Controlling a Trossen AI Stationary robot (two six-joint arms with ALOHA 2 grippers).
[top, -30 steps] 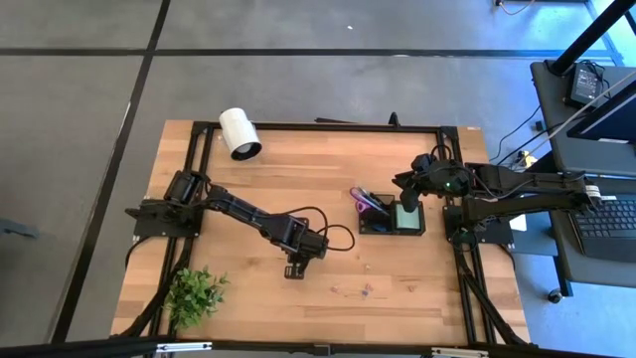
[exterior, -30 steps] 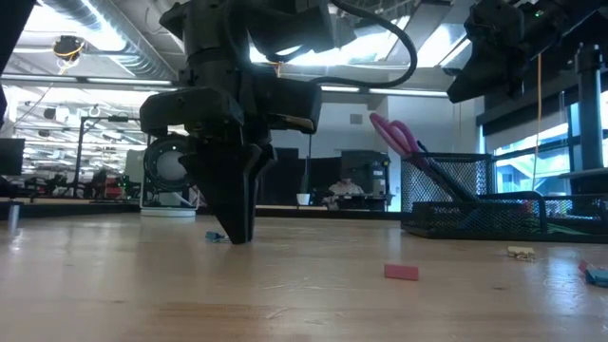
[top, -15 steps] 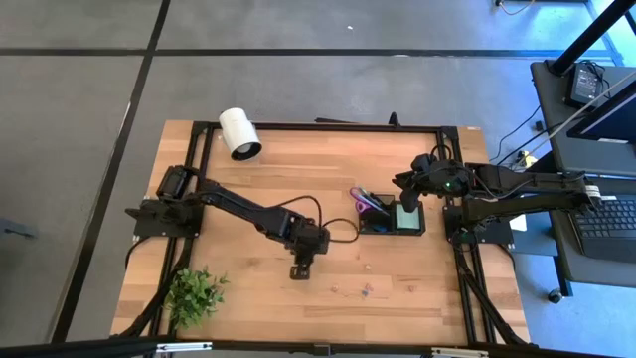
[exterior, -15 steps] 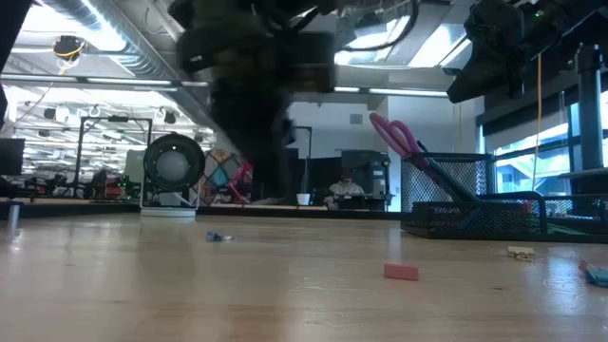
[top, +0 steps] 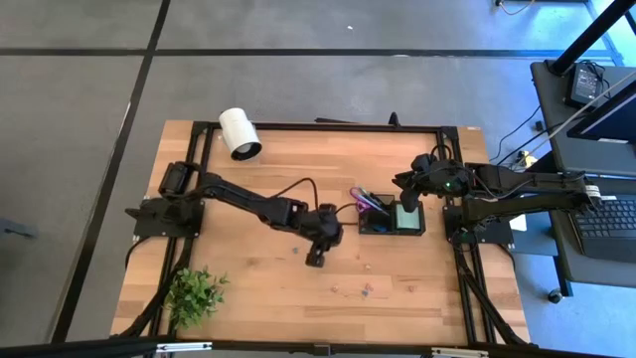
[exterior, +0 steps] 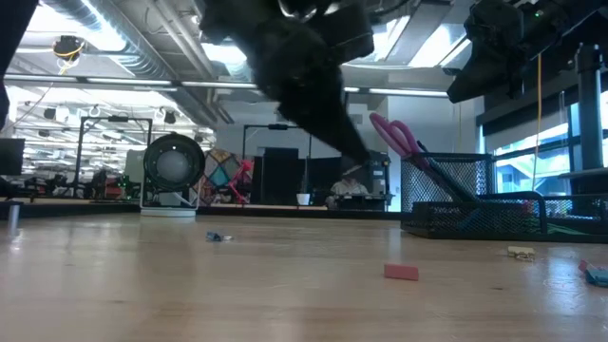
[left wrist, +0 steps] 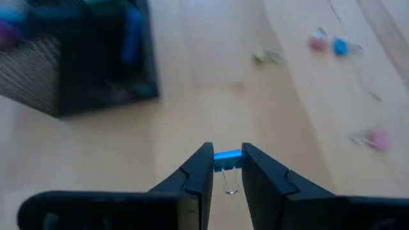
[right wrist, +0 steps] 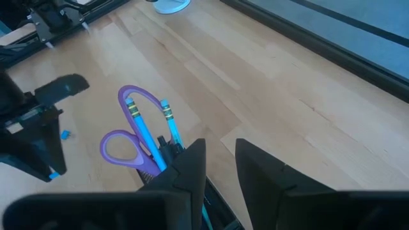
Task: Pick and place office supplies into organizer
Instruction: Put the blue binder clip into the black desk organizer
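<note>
My left gripper has the blue binder clip. It will let go of it in the organizer's low front compartment (top: 367, 229) (left wrist: 131, 84), beside the blue block.
My left gripper (top: 316, 257) hangs above the table's middle, a short way left of the black mesh organizer (top: 390, 219), and is shut on a small blue binder clip (left wrist: 227, 155). In the low view the left arm is a dark blur above the table. The organizer (exterior: 475, 198) holds purple-handled scissors (right wrist: 128, 137) and blue pencils (right wrist: 167, 121), all standing in it handles or ends up. My right gripper (right wrist: 220, 160) waits open just above the organizer's right part (top: 405, 196). Small loose items lie on the wood: a pink block (exterior: 400, 273) and a tiny blue piece (exterior: 218, 237). My left gripper pinches the blue clip's body (left wrist: 227, 155) between its two fingertips, right at their free ends. The clip's wire handle (left wrist: 230, 185) shows in the gap behind the blue body. The clip is lifted clear of the table.
A white cylinder (top: 239, 132) lies at the far left, a green plant (top: 195, 292) at the near left corner. More tiny items lie near the front middle (top: 366, 291) and right (exterior: 520, 252). Bare wood stretches between the left gripper and the organizer.
My left gripper has risen from the tabletop and moved toward the table's right edge and the organizer, carrying the blue clip clear of the wood. A tiny blue piece stays where the gripper stood. The right arm has kept still.
</note>
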